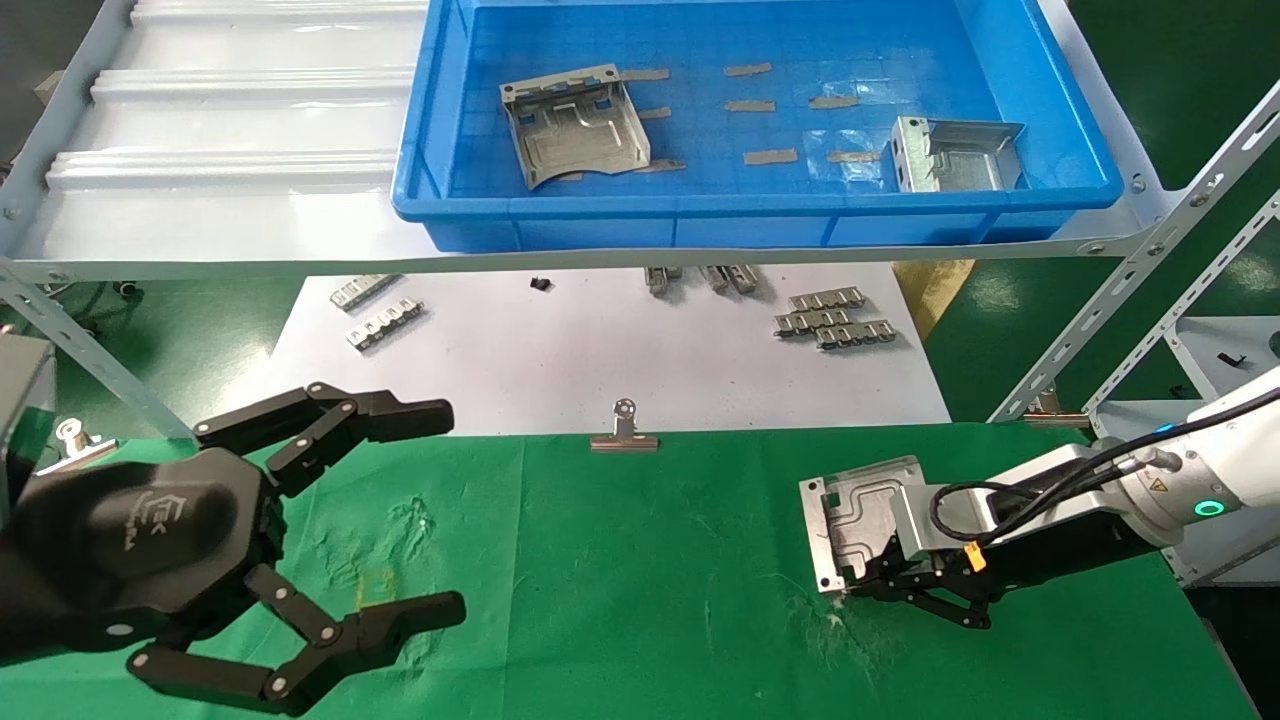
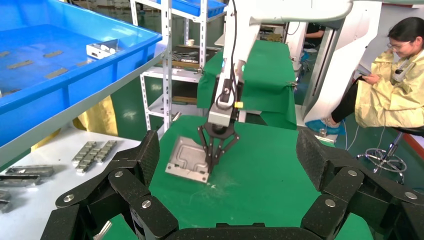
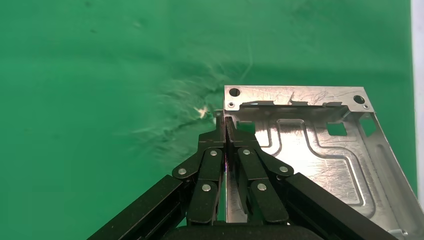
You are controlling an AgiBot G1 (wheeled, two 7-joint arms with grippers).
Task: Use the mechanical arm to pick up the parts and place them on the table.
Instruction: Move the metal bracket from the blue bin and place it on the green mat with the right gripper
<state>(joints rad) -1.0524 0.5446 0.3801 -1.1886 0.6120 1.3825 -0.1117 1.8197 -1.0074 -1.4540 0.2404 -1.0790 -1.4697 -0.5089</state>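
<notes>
Next, my right gripper releases the grey part so that I leave it on the green cloth (image 1: 869, 523) (image 3: 272, 162) just beyond the scuffed patch.
My right gripper (image 1: 852, 585) is shut on the side rim of a shiny grey part (image 1: 858, 520), low over the right side of the green table (image 1: 650, 580). I cannot tell whether the part touches the cloth. The right wrist view shows the fingertips (image 3: 220, 131) pinched on the rim and the part (image 3: 310, 145) beside them. The left wrist view shows this part (image 2: 187, 157) tilted. Two more parts (image 1: 575, 125) (image 1: 955, 155) lie in the blue bin (image 1: 700, 210). My left gripper (image 1: 445, 510) is open and empty over the table's front left.
The bin sits on a pale grey ribbed shelf (image 1: 230, 150) above a white sheet (image 1: 600, 370) with ridged clip strips (image 1: 830, 320). A binder clip (image 1: 624, 432) holds the cloth's far edge. Shelf struts (image 1: 1130, 290) stand at the right. A seated person (image 2: 390, 85) is beyond the table.
</notes>
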